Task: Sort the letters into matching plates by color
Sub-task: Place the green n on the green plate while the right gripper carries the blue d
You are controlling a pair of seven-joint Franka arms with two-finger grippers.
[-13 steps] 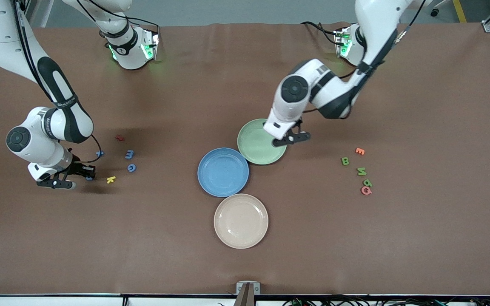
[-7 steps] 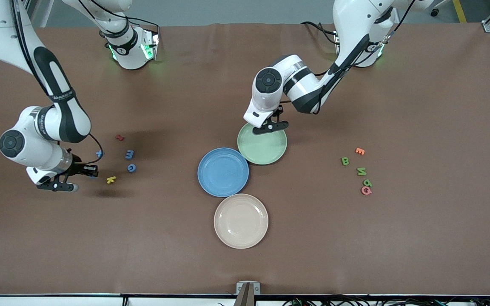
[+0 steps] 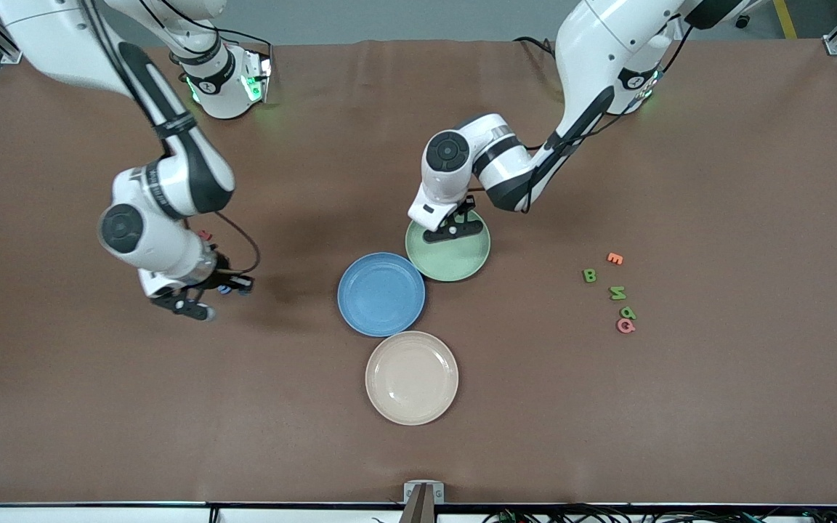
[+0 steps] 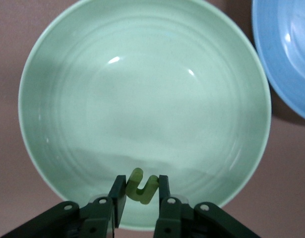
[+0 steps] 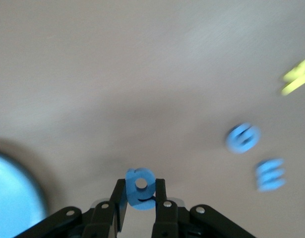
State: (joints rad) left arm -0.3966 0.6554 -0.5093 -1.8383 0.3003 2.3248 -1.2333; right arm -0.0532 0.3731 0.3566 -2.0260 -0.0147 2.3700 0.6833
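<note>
Next, my right gripper lets go of its blue letter in the blue plate (image 3: 355, 295) (image 5: 19, 201), toward the side facing the other blue letters.
My left gripper (image 3: 453, 231) hangs over the pale green plate (image 3: 462, 263), shut on a small green letter (image 4: 141, 187) held between its pads above the plate's bowl (image 4: 142, 99). My right gripper (image 3: 204, 294) is up over the bare table between the blue letters and the blue plate (image 3: 381, 294), shut on a blue letter (image 5: 140, 188). Three more blue letters (image 5: 243, 137) (image 5: 270, 174) lie on the table; in the front view the right arm mostly hides them. Three green letters (image 3: 589, 275) (image 3: 617, 293) (image 3: 628, 312) lie toward the left arm's end.
A beige plate (image 3: 411, 378) sits nearer the front camera than the blue plate. An orange letter (image 3: 614, 258) and a pink one (image 3: 625, 326) lie among the green ones. A red letter (image 3: 205, 234) and a yellow one (image 5: 297, 77) lie by the blue ones.
My right gripper has risen with the blue letter and moved toward the blue plate. My left gripper has moved with the green letter from the green plate's edge to over its bowl.
</note>
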